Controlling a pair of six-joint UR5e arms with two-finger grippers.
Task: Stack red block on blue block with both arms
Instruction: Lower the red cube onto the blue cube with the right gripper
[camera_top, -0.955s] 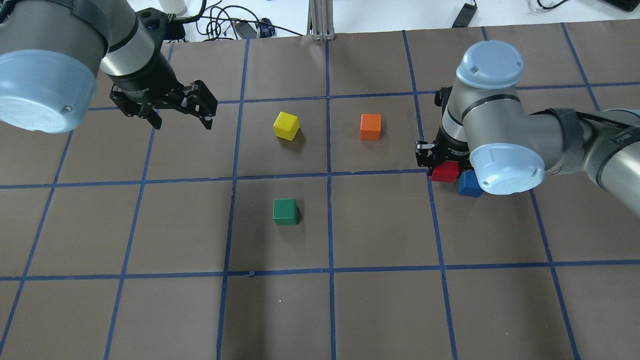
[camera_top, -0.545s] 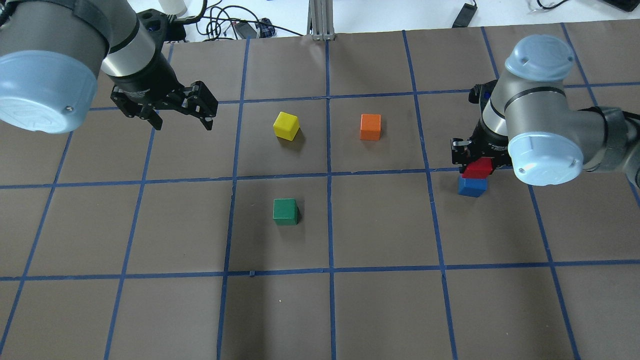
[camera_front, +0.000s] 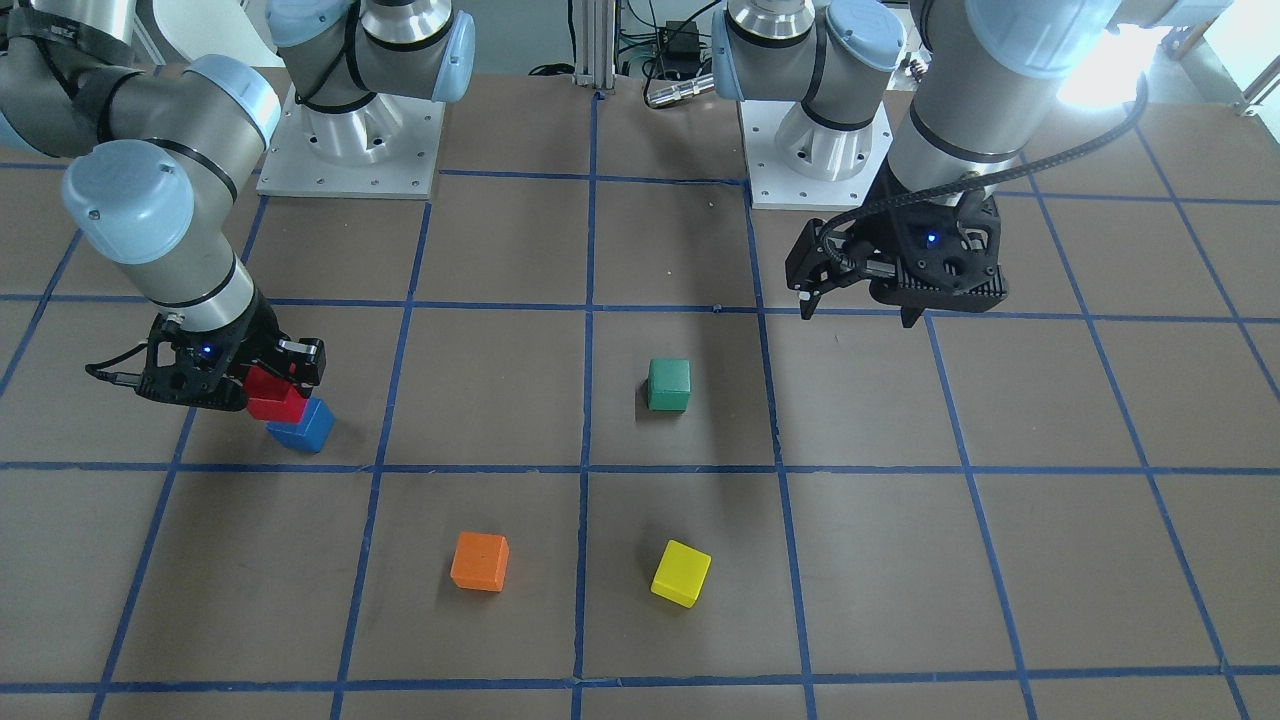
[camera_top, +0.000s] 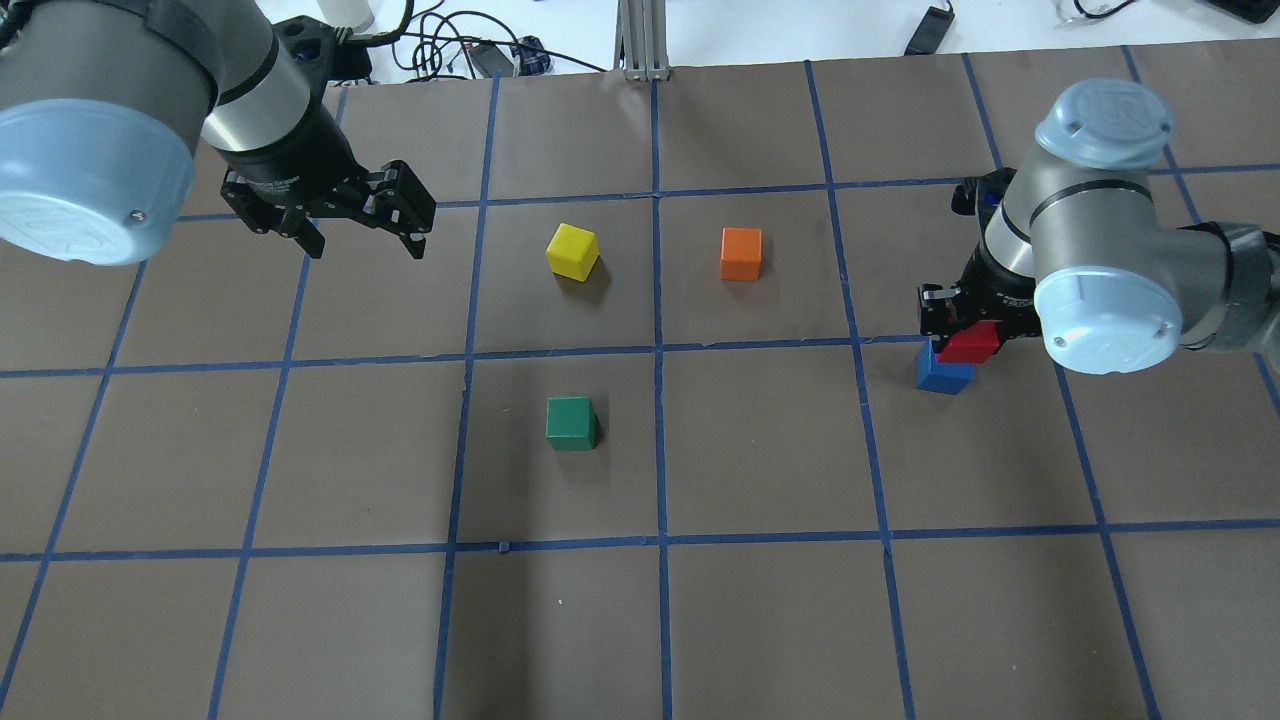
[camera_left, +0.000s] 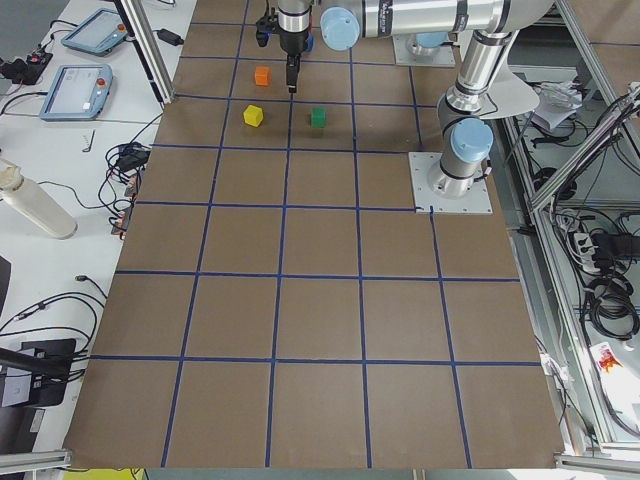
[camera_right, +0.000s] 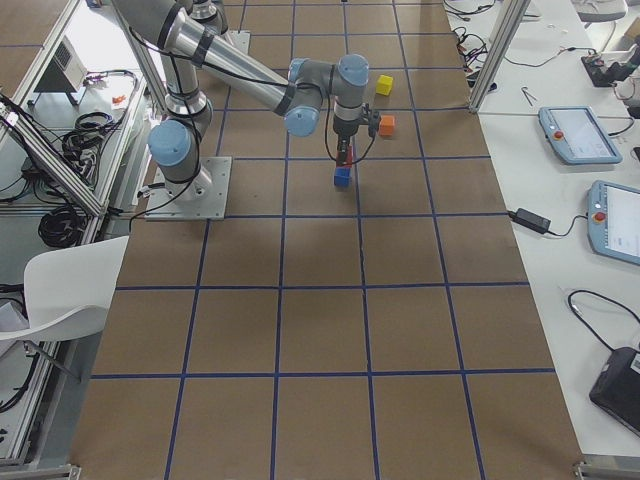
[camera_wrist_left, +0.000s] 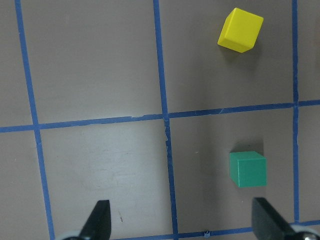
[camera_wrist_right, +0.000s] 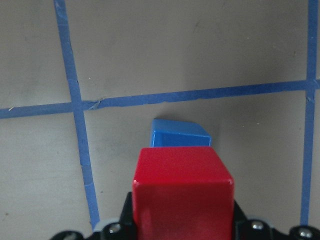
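Note:
Next, I set the red block down on the top side of the blue block (camera_front: 284, 410) (camera_wrist_right: 181, 154) with my right gripper.
My right gripper (camera_top: 962, 328) is shut on the red block (camera_top: 970, 343) and holds it just over the blue block (camera_top: 943, 375), offset a little toward the right and far side. In the right wrist view the red block (camera_wrist_right: 182, 192) fills the lower middle and the blue block (camera_wrist_right: 180, 134) shows just beyond it. I cannot tell whether the two touch. In the front view the red block (camera_front: 275, 398) sits above the blue block (camera_front: 305, 428). My left gripper (camera_top: 365, 240) is open and empty, hovering over the far left of the table.
A yellow cube (camera_top: 572, 251) and an orange cube (camera_top: 741, 253) sit in the far middle. A green cube (camera_top: 570, 423) sits near the centre. In the left wrist view the green cube (camera_wrist_left: 247, 169) lies beyond the right finger.
My right arm has carried the red block to the right, from beside the blue block's left to just over it. The left arm has not moved.

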